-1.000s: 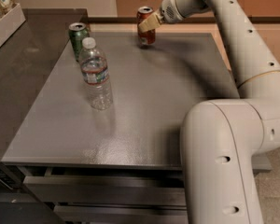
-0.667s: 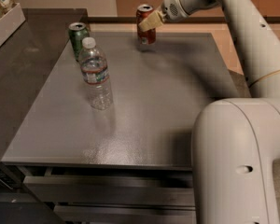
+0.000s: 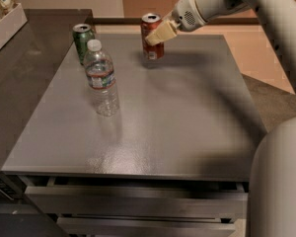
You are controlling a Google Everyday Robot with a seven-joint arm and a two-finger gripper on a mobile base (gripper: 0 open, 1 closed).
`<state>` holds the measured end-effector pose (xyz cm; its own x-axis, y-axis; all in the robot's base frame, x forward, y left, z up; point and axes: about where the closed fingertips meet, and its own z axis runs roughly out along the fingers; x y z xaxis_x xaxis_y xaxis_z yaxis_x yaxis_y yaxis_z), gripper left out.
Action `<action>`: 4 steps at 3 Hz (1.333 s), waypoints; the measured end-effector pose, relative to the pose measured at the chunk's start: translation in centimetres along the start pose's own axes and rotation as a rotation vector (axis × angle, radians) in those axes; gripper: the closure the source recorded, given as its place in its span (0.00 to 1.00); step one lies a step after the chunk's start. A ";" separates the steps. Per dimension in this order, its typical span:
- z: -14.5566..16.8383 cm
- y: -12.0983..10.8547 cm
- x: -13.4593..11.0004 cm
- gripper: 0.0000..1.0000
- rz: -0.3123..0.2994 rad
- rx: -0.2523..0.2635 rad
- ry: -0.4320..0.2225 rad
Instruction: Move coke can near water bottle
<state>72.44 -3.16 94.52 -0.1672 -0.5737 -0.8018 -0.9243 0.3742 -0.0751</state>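
Note:
I need to release the coke can on the grey table (image 3: 131,102) beside the water bottle, toward my arm.
The coke can (image 3: 151,37), red with a silver top, stands upright at the far middle of the grey table (image 3: 187,122). My gripper (image 3: 155,36) reaches in from the upper right and is shut on the can's upper half, one cream finger (image 3: 160,33) across its front. The water bottle (image 3: 101,78), clear with a white cap and a red-and-white label band, stands upright to the left and nearer the camera, well apart from the can.
A green can (image 3: 83,42) stands just behind the bottle at the far left. A white box (image 3: 5,26) with packets sits on the dark counter at the left. Drawers (image 3: 133,206) run below the table's front edge. My arm's white body (image 3: 278,181) fills the lower right.
The coke can and my gripper have shifted nearer the camera. The arm's body has moved right, partly out of the frame. Bottle and green can have not moved.

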 end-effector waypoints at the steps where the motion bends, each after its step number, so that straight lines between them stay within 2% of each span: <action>1: -0.4 4.7 0.9 1.00 -0.064 -0.062 0.005; 2: -0.3 9.0 1.7 1.00 -0.132 -0.122 -0.006; 3: -0.3 12.0 2.1 1.00 -0.191 -0.174 -0.030; 4: -0.2 13.9 2.1 1.00 -0.227 -0.215 -0.055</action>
<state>59.18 0.65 91.90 0.0652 -0.5822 -0.8105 -0.9881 0.0756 -0.1337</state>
